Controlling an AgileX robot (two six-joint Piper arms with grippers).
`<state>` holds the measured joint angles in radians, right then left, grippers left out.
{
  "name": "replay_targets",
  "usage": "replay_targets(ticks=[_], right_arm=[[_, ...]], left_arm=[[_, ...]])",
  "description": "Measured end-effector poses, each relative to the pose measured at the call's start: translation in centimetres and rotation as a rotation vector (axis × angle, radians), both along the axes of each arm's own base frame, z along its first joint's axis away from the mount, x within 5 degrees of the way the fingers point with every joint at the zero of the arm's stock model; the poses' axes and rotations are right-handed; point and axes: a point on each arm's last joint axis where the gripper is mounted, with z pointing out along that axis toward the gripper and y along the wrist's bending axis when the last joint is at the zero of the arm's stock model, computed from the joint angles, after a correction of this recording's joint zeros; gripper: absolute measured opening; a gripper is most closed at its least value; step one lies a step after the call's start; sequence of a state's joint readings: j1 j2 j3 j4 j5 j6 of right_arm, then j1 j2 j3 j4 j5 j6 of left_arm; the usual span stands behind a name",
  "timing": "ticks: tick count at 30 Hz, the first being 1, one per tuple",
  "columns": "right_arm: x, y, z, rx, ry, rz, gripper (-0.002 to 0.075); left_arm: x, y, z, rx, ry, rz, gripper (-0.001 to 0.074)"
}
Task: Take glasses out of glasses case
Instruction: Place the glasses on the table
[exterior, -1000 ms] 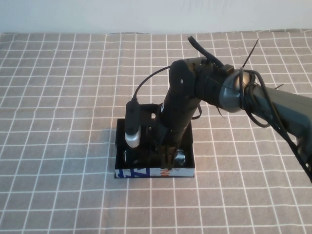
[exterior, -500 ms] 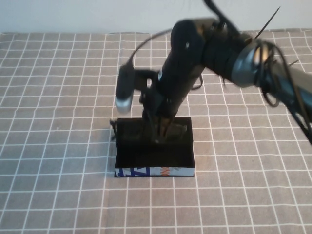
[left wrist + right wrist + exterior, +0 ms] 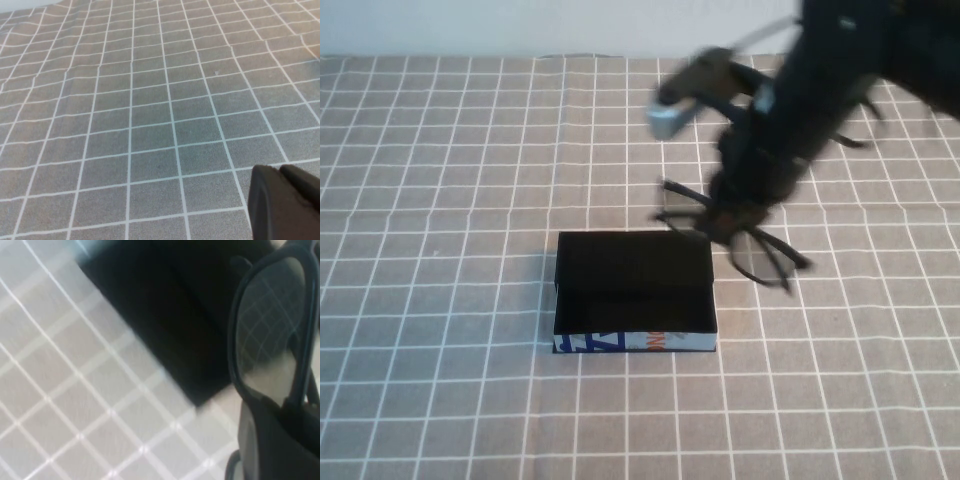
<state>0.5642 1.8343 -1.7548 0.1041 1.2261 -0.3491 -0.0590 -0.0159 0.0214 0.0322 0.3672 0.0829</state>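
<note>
The black glasses will lie on the checked cloth (image 3: 784, 373) next to the orange-printed end of the glasses case once my right gripper releases them.
The glasses case (image 3: 635, 290) is a black open box with a blue, white and orange printed front; it lies in the middle of the checked cloth and its dark inside looks empty. My right gripper (image 3: 725, 218) hangs above the cloth just past the case's far right corner, shut on the black glasses (image 3: 772, 250), whose arms splay out. In the right wrist view the gripper (image 3: 295, 405) pinches the glasses' frame (image 3: 237, 340), with the case (image 3: 165, 305) below. My left gripper (image 3: 280, 172) is shut and empty over bare cloth; it is out of the high view.
A grey cloth with a white grid (image 3: 440, 200) covers the whole table. A pale wall runs along the far edge. The right arm and its cables (image 3: 850, 70) reach in from the upper right.
My right gripper has risen out of the case and swung back and to the right, carrying the glasses. The case stays in place and now looks empty.
</note>
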Motion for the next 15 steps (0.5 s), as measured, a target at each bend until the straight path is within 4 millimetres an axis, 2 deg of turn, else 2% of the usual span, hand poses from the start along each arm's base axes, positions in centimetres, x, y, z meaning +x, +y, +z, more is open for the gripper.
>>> replay_targets(ticks=[3,8,15], right_arm=[[-0.9,-2.8,-1.5,0.031,0.053,-0.143,0.0040],[-2.9,-6.2,-5.6,0.129,0.136,-0.403,0.0040],[-5.1,-7.3,-10.6,0.252,0.242,-0.634,0.0040]], left_arm=[[0.0,0.0,0.0,0.000,0.000,0.000,-0.0004],[0.0,0.0,0.0,0.000,0.000,0.000,-0.0004],[0.0,0.0,0.0,0.000,0.000,0.000,-0.0004]])
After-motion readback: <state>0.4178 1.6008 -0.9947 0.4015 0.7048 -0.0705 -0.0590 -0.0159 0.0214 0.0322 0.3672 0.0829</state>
